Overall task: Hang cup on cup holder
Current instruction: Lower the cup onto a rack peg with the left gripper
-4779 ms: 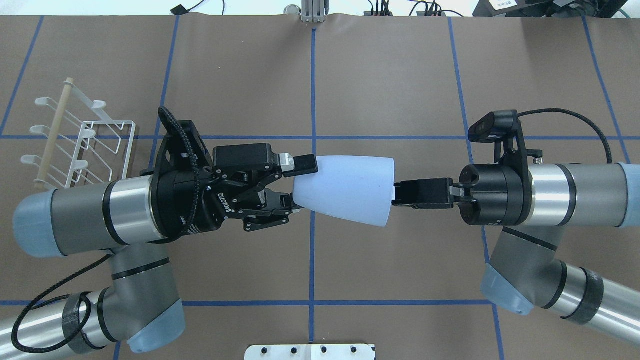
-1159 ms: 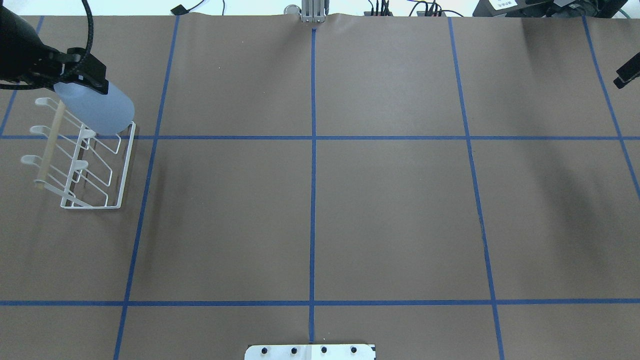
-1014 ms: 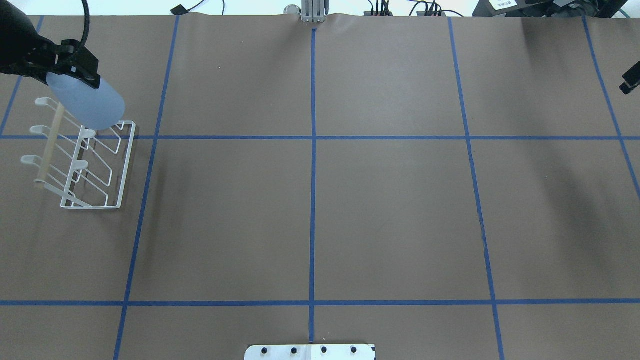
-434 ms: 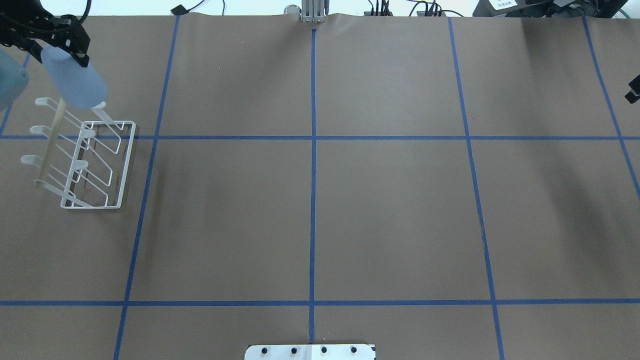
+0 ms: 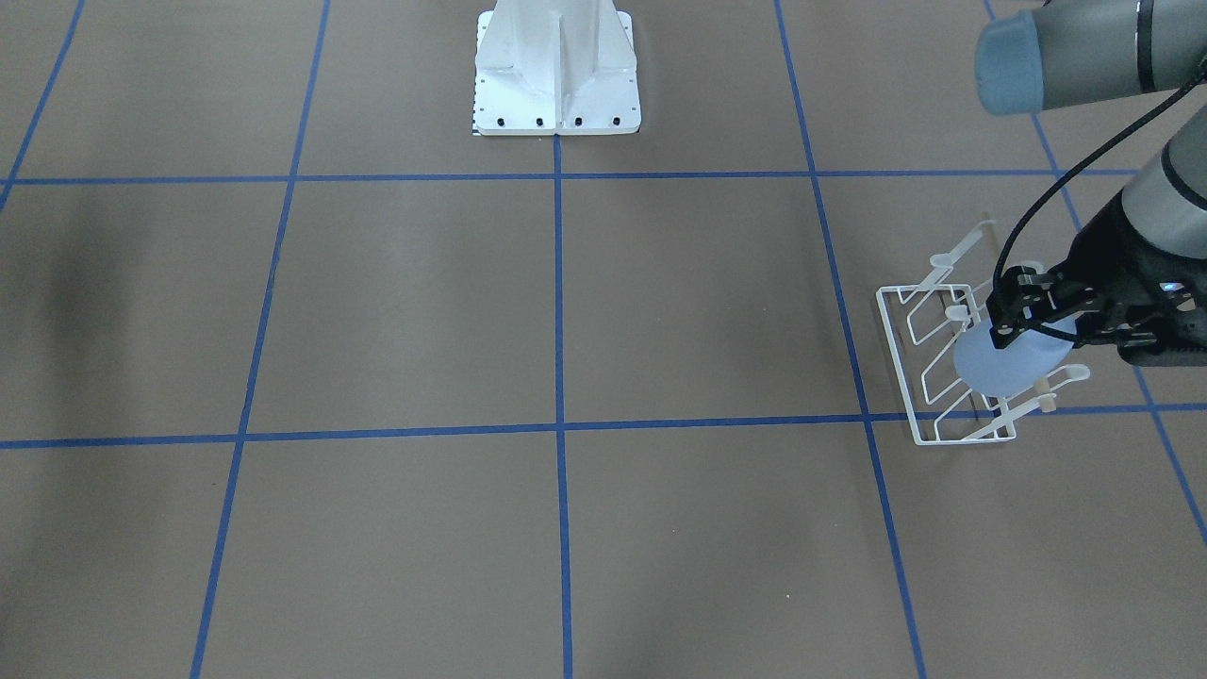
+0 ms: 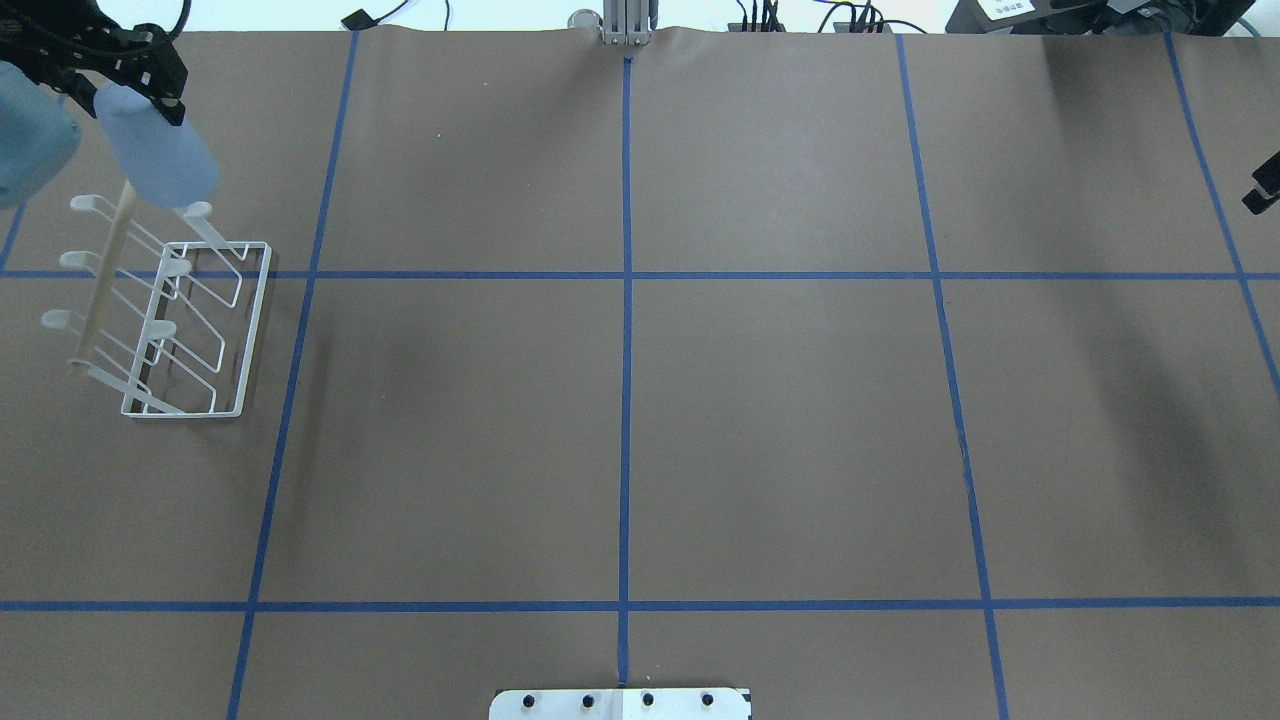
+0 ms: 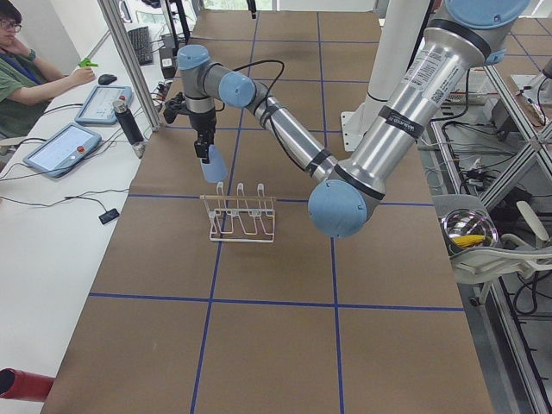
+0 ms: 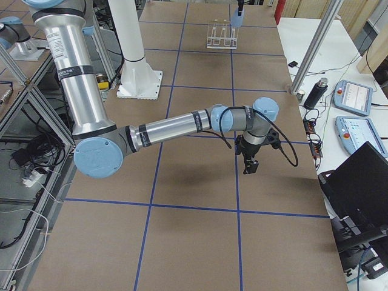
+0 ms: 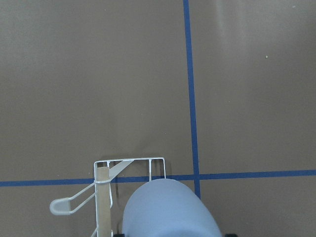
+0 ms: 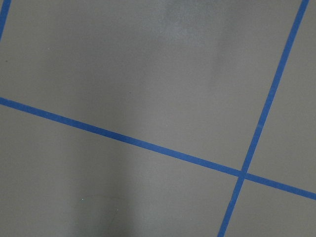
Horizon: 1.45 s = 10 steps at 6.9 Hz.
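My left gripper is going to release the pale blue cup on the far pegs of the white wire cup holder point(image 5: 950, 391) point(image 9: 159, 190).
My left gripper point(image 6: 120, 88) is shut on the narrow base of the pale blue cup point(image 6: 155, 150), which hangs mouth down and tilted. The cup is above the far end of the white wire cup holder point(image 6: 245, 330), close to its far prongs point(image 6: 198, 210). I cannot tell whether they touch. The front-facing view shows the cup point(image 5: 1007, 366) over the holder point(image 5: 929, 377) with the left gripper point(image 5: 1047, 325) on it. The left wrist view shows the cup point(image 9: 170, 210) beside the wooden rod point(image 9: 102, 197). Only an edge of my right gripper point(image 6: 1262, 187) shows at the table's right side. It holds nothing.
The white robot base plate point(image 6: 620, 703) sits at the near middle edge. Blue tape lines point(image 6: 626, 300) grid the brown table. An operator point(image 7: 21, 69) with tablets sits beyond the table's left edge in the left view.
Earlier both grippers held the cup at the table's middle. The left gripper has since carried it to the holder and moved it toward the far left. The right arm has withdrawn to the right edge.
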Available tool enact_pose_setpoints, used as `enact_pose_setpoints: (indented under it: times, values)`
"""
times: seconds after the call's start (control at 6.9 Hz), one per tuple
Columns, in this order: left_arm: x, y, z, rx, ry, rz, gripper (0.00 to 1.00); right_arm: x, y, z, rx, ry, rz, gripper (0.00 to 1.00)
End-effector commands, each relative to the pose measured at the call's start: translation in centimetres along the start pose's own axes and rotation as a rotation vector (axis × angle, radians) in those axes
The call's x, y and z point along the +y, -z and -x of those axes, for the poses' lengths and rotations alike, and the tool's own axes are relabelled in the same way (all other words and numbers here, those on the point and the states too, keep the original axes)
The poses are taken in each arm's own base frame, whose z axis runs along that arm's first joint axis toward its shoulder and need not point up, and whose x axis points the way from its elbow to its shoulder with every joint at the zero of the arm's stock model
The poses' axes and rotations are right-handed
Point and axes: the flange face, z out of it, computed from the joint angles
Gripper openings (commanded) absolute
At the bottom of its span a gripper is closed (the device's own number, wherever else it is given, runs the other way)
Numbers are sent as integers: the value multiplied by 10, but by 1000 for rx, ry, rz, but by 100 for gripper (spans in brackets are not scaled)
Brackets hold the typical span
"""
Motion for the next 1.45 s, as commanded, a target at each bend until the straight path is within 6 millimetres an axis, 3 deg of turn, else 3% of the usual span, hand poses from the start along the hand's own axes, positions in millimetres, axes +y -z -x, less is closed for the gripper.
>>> enact_pose_setpoints:
  times: [0.0, 0.72, 1.16, 1.3]
  values:
    - [-7, -13, 4, 16, -1, 11, 0, 0, -1, 1, -19, -1, -1, 100]
    - [-10, -39, 12, 27, -8, 31, 0, 0, -1, 1, -25, -4, 0, 100]
    - [2, -75, 15, 27, -24, 65, 0, 0, -2, 1, -28, -5, 1, 100]
    - [1, -80, 17, 23, -19, 74, 62, 1, -2, 1, -28, -5, 1, 100]
